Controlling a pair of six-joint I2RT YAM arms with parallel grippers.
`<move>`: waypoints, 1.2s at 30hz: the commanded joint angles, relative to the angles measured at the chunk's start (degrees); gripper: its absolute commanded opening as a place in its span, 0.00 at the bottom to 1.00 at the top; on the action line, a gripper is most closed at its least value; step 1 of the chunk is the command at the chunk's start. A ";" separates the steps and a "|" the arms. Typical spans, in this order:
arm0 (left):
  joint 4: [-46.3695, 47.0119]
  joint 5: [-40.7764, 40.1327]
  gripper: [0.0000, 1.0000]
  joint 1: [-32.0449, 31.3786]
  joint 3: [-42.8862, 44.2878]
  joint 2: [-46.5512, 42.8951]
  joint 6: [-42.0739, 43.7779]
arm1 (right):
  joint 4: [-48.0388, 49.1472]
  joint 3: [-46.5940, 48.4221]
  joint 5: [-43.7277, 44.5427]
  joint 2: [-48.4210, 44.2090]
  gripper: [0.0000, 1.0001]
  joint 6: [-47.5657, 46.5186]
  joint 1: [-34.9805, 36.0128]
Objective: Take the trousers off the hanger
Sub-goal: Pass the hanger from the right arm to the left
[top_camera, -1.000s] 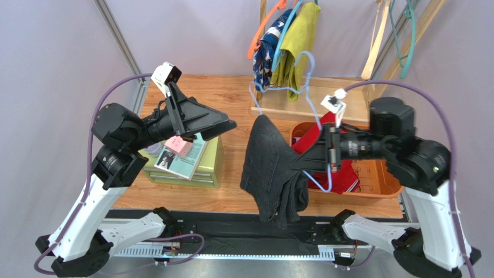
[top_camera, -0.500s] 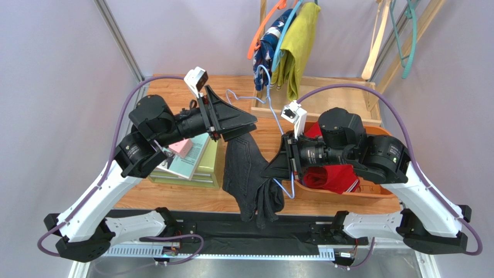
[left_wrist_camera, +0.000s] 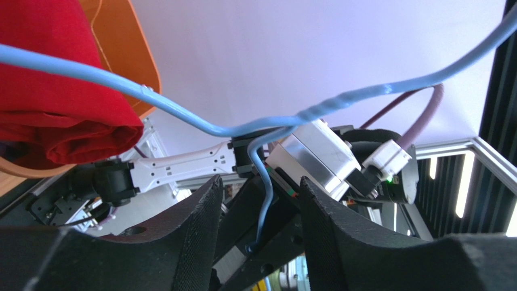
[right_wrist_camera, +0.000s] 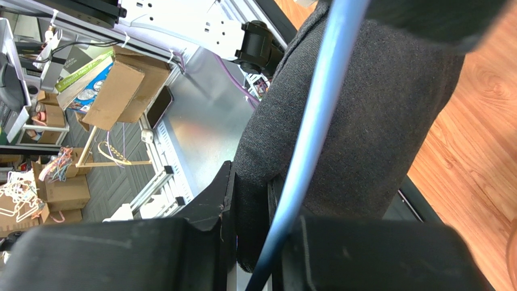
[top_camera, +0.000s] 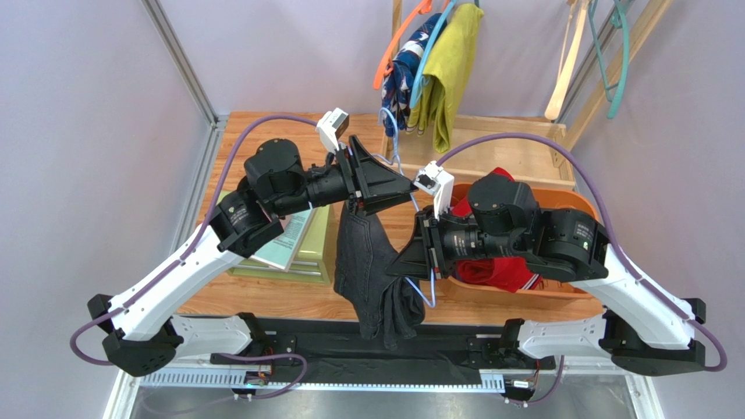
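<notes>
I should hold the hanger with my left gripper while my right gripper, which now pinches the black cloth with the blue bar, takes the cloth alone [top_camera: 391,301].
The black trousers [top_camera: 372,262] hang from the blue wire hanger [top_camera: 390,140] above the table's front middle. My right gripper [top_camera: 400,259] is shut on the black cloth [right_wrist_camera: 364,121], with the hanger's blue bar [right_wrist_camera: 315,109] running down through the jaws [right_wrist_camera: 252,176]. My left gripper [top_camera: 404,186] is open. Its fingers [left_wrist_camera: 261,182] straddle a thin part of the blue hanger [left_wrist_camera: 182,115] without touching it. Red trousers [top_camera: 494,271] lie in the orange basket [top_camera: 490,294], also in the left wrist view [left_wrist_camera: 54,109]. Yellow-green [top_camera: 450,61] and navy [top_camera: 404,74] trousers hang on the back rack. Lilac trousers are out of view.
A green box with books [top_camera: 302,253] sits under my left arm. The wooden rack base [top_camera: 516,157] stands at the back. Bare wooden [top_camera: 567,61] and teal [top_camera: 616,52] hangers hang at back right. The two arms almost meet mid-table.
My left arm has swung right until its open fingers reach the hanger wire. My right arm has carried the hanger and black trousers leftward and nearer.
</notes>
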 commanded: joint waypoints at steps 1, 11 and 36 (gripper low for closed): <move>3.37 -1.24 0.53 -0.18 0.13 -1.57 0.92 | 10.17 1.59 2.34 -0.51 0.00 1.01 2.00; 4.69 -0.45 0.27 -0.18 -2.85 -3.15 -0.31 | 9.38 4.75 5.41 3.10 0.00 0.48 7.10; 6.44 1.83 0.00 1.76 -1.28 -13.34 -9.62 | 8.32 -5.32 19.83 -10.87 0.99 -17.58 7.89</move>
